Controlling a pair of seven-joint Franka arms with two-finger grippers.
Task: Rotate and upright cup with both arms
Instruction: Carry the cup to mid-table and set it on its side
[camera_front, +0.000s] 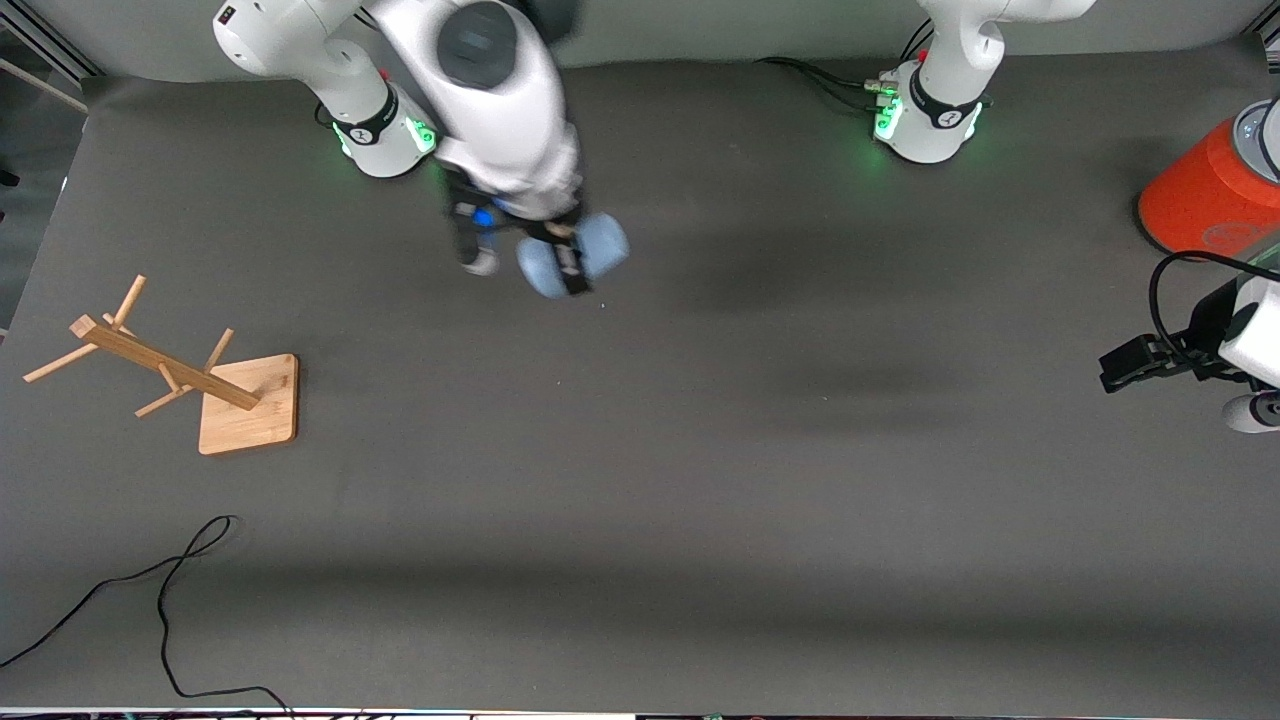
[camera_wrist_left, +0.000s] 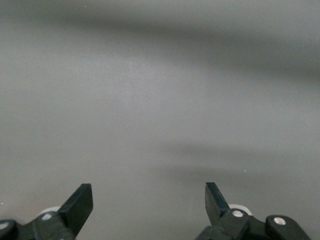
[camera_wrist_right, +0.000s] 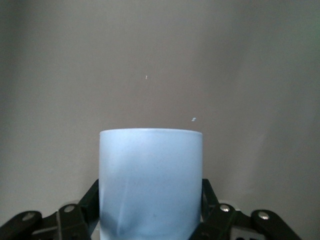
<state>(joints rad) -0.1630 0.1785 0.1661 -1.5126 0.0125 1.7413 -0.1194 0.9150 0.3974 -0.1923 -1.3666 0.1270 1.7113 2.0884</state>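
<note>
Next, my right gripper releases the cup on the table midway (camera_front: 737, 336) between the peg rack and my left gripper.
The light-blue cup (camera_front: 606, 244) lies on its side between the fingers of my right gripper (camera_front: 572, 262), close to the right arm's base. In the right wrist view the cup (camera_wrist_right: 150, 170) fills the space between the black fingers (camera_wrist_right: 86, 202), and my right gripper (camera_wrist_right: 150, 200) is shut on its sides. The cup is held up clear of the table. My left gripper (camera_front: 1125, 365) waits at the left arm's end of the table. It is open and empty, with only bare grey table between its fingertips (camera_wrist_left: 80, 200) in the left wrist view, where the gripper (camera_wrist_left: 148, 197) shows no cup.
A wooden peg rack (camera_front: 170, 372) stands upright at the right arm's end of the table. A large orange-red cylinder with a grey top (camera_front: 1205, 195) stands at the left arm's end. A black cable (camera_front: 170, 600) trails near the front edge.
</note>
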